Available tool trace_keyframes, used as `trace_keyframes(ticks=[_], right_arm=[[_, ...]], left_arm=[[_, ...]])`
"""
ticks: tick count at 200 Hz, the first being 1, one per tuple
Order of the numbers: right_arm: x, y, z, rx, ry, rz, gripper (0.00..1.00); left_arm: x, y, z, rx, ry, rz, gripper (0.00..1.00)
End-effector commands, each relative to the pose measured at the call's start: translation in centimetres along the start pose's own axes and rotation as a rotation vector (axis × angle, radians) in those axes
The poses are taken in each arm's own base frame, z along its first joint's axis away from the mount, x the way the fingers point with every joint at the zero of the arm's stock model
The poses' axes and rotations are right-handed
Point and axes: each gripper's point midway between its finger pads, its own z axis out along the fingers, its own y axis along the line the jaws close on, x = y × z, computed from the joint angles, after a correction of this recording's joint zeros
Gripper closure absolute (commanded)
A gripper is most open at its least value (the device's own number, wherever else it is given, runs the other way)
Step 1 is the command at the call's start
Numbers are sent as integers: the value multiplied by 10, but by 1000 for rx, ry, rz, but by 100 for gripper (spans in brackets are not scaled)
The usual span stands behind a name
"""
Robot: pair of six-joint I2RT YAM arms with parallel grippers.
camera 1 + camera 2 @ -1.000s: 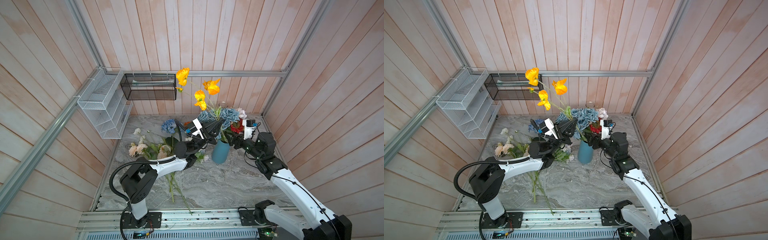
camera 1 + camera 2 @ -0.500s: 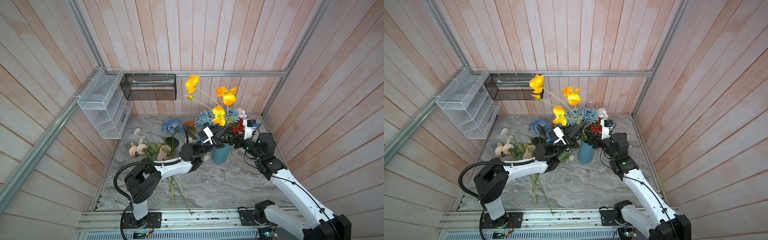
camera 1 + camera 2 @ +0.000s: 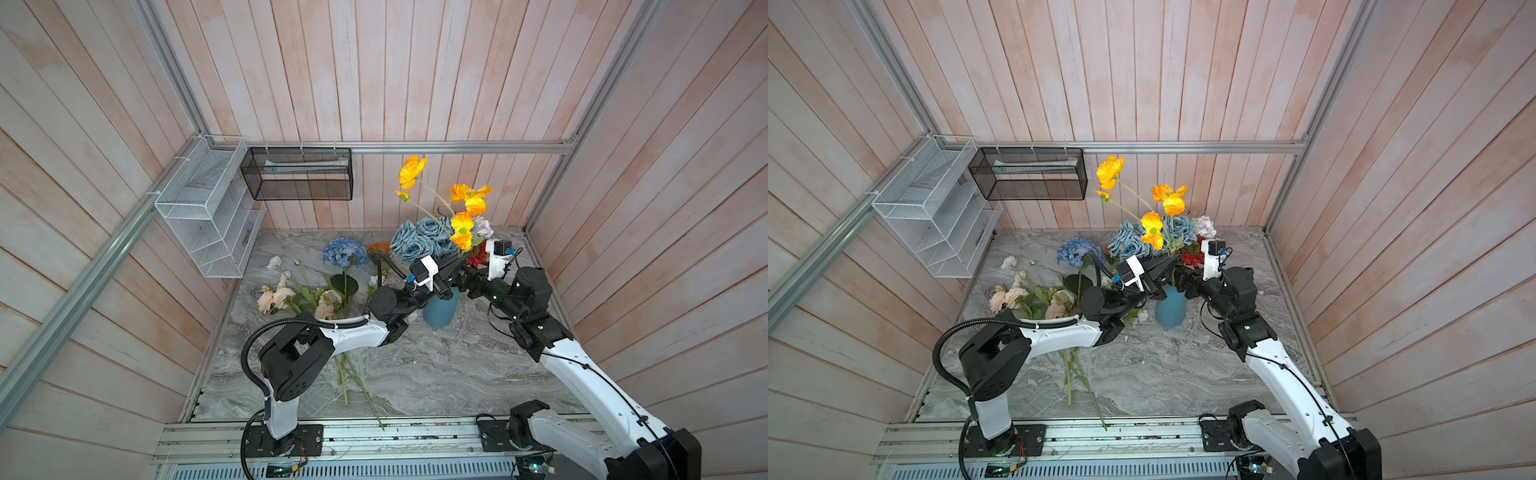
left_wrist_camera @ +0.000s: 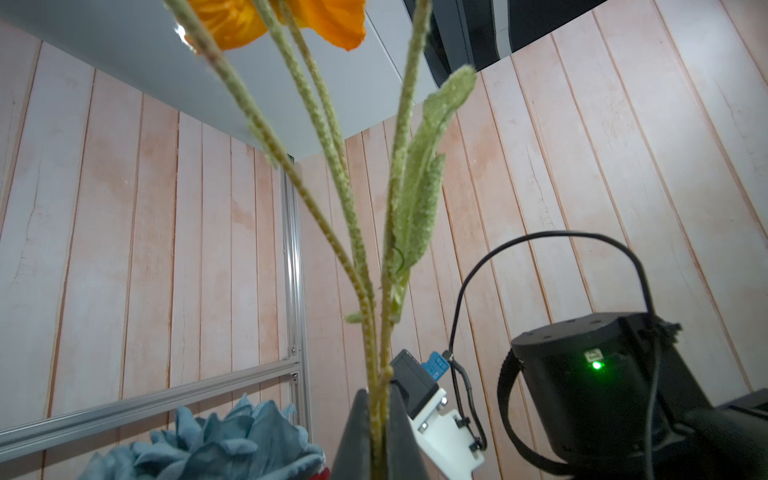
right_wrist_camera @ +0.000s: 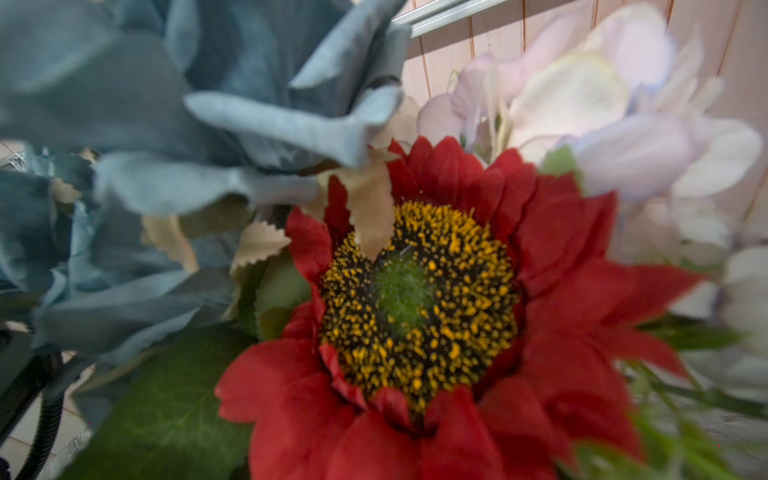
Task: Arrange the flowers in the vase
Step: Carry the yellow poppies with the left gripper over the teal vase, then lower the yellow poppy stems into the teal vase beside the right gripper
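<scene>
Next, I release the orange poppy sprig, now upright over the blue vase's mouth, from my left gripper in the blue vase's opening (image 3: 442,284), just in front of the blue roses.
My left gripper (image 3: 456,264) (image 4: 378,401) is shut on the fuzzy green stem (image 4: 374,332) of an orange poppy sprig (image 3: 462,228) (image 3: 1152,228). It holds the sprig upright over the mouth of the blue vase (image 3: 441,309) (image 3: 1171,309). Blue roses (image 3: 419,241) (image 5: 166,124), a red daisy (image 3: 478,258) (image 5: 415,299) and a lilac bloom (image 3: 484,226) stand in the vase. My right gripper (image 3: 468,277) sits at the vase's mouth from the right, its fingers hidden among the blooms. More flowers lie on the marble to the left: a blue hydrangea (image 3: 345,251), peach blooms (image 3: 274,297), an orange daisy (image 3: 379,248).
A white wire rack (image 3: 208,212) hangs on the left wall and a black mesh basket (image 3: 299,178) on the back wall. Long stems (image 3: 353,386) of the lying flowers run under the left arm toward the table's front edge. Wooden walls close in on three sides.
My left gripper has carried the orange poppy sprig rightward, from left of the vase to above its mouth. The right arm has stayed put.
</scene>
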Motion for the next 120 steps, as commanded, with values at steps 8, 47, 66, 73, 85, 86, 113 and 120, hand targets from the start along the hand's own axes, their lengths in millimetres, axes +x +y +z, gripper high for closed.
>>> trace_keyframes(ticks=[8,47,66,73,85,86,113,120], right_arm=[[0,1,-1,-6,-12,-4,29],[2,0,-1,-4,-8,-1,29],[2,-1,-1,1,-7,0,29],[2,-1,-1,2,-6,0,29],[2,-1,-1,6,-8,0,29],[2,-1,-1,5,-6,-1,29],[2,-1,-2,6,-6,3,29],[2,-1,-2,6,-7,3,29]], left_arm=[[29,1,-13,-30,74,-69,100],[50,5,-25,-67,132,-103,100],[62,4,-28,-70,165,-116,100],[66,4,-30,-72,178,-123,100],[74,3,-33,-73,200,-126,100],[75,3,-33,-73,202,-127,100],[92,2,-40,-82,249,-133,100],[96,2,-41,-85,262,-135,100]])
